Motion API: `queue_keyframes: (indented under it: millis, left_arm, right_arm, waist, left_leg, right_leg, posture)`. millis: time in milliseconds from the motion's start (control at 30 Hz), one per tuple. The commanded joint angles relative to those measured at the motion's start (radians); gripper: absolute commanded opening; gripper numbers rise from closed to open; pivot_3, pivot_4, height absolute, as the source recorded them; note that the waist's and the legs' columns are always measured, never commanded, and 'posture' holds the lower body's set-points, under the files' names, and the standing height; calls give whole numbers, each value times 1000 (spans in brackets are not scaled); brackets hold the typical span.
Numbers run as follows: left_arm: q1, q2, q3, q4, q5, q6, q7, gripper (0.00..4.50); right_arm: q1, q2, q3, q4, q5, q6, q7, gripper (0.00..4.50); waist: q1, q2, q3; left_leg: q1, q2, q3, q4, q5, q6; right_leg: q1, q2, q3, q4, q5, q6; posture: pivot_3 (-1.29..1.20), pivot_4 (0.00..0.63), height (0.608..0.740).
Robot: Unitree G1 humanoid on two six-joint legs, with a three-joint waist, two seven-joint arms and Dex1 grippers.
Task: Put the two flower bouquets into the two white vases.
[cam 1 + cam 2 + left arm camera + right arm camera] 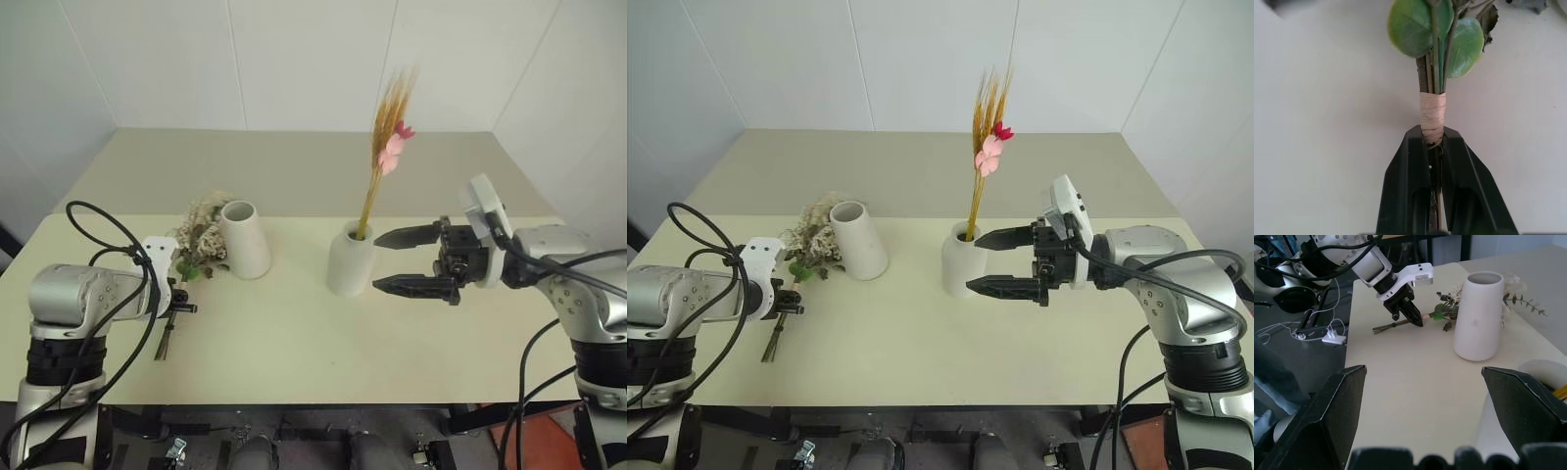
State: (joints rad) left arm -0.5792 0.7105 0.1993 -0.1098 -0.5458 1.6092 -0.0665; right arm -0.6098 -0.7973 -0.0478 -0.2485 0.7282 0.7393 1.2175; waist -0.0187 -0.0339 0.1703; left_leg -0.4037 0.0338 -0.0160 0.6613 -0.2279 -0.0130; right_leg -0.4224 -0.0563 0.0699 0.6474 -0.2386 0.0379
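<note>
My left gripper needs to release the bushy flower bouquet in the opening of the taller cone vase [238, 211]. The bushy bouquet still lies on the table.
The bushy flower bouquet [201, 240] lies on the table, its head against the left side of the taller cone vase [245, 240]. My left gripper [176, 305] is shut on its stems [1432, 110], just below the tan wrap. The slim wheat-like bouquet [387, 147] stands upright in the shorter rounded vase [350, 259] at the table's middle. Just to the right of that vase, my right gripper [377, 261] is open and holds nothing. Its fingers point left at the vase.
The pale table [294, 352] has bare room in front of both vases and along its near edge. A lower beige surface lies behind the table, below white walls. The right wrist view shows cables and a stand on the floor off the table's near edge.
</note>
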Motion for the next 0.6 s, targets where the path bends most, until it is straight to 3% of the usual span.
queue_keyframes:
  millis: [33,167,233,367,600]
  left_arm:
    - [-12,-8,81,-8,71,-8,23,58]
    - [30,-24,190,-89,116,-142,30,58]
    - [61,-32,223,-146,134,-306,5,58]
    - [47,-55,283,-205,63,-581,-153,58]
    - [-106,-22,236,-77,-51,-819,-478,58]
  right_arm:
    - [-1,-14,-23,-31,21,-16,17,4500]
    - [4,-9,-17,-29,14,-21,15,4500]
    - [6,-3,-15,-27,10,-23,8,4500]
    - [6,19,-1,-26,-5,-31,-18,4500]
    - [20,29,6,-36,-37,-33,-83,4500]
  waist:
    - [0,0,0]
    - [-2,0,0]
    - [1,0,0]
    - [7,0,0]
    - [7,0,0]
  left_leg:
    - [0,0,0,0,0,0]
    - [0,0,0,0,0,0]
    - [-1,0,0,0,0,0]
    - [-1,0,0,0,1,-1]
    - [-1,-1,0,0,1,-1]
  right_leg:
    - [0,0,0,0,0,0]
    - [0,0,0,0,0,0]
    - [-1,-1,0,0,0,0]
    - [0,-1,0,0,1,0]
    - [0,-2,-1,-1,1,0]
  posture:
    - [0,150,740]
    - [0,150,740]
    - [0,150,740]
    - [0,150,740]
    - [0,150,740]
